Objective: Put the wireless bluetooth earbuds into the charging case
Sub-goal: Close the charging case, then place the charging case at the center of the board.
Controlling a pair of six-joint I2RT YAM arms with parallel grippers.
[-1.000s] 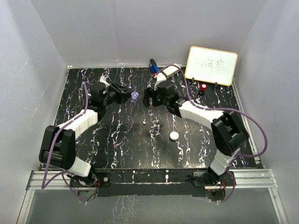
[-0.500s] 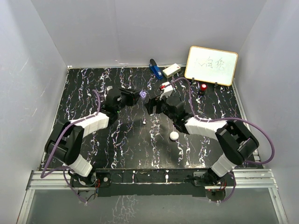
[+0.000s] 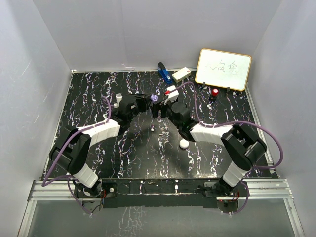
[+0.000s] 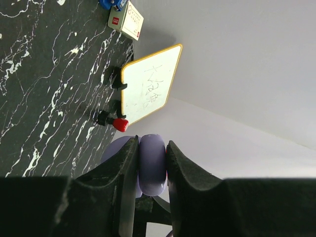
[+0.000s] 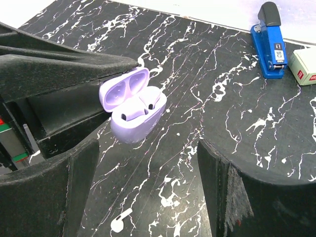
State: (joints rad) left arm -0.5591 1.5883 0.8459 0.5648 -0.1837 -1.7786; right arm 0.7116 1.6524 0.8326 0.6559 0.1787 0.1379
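Observation:
My left gripper is holding the pale purple charging case above the table's middle back. It will release the case on the marbled table (image 3: 142,108) a little behind the white earbud.
My left gripper (image 4: 152,157) is shut on a pale purple charging case (image 4: 151,165), held above the table. In the right wrist view that case (image 5: 132,112) hangs with its lid flipped up and two sockets showing; whether a bud sits in them I cannot tell. From above, the case (image 3: 154,98) is near the table's middle back. My right gripper (image 5: 148,153) stands open just in front of the case, apart from it, with nothing between its fingers. One white earbud (image 5: 119,222) lies on the table below it, seen from above (image 3: 153,129).
A white round case (image 3: 183,143) lies on the marbled table toward the front. At the back stand a whiteboard (image 3: 223,69), a red-capped knob (image 3: 216,92), a blue stapler (image 5: 270,42) and a small white box (image 5: 303,66).
My left gripper has carried the purple case rightward toward the middle. My right gripper has come down and in to meet it, so both wrists now sit close together.

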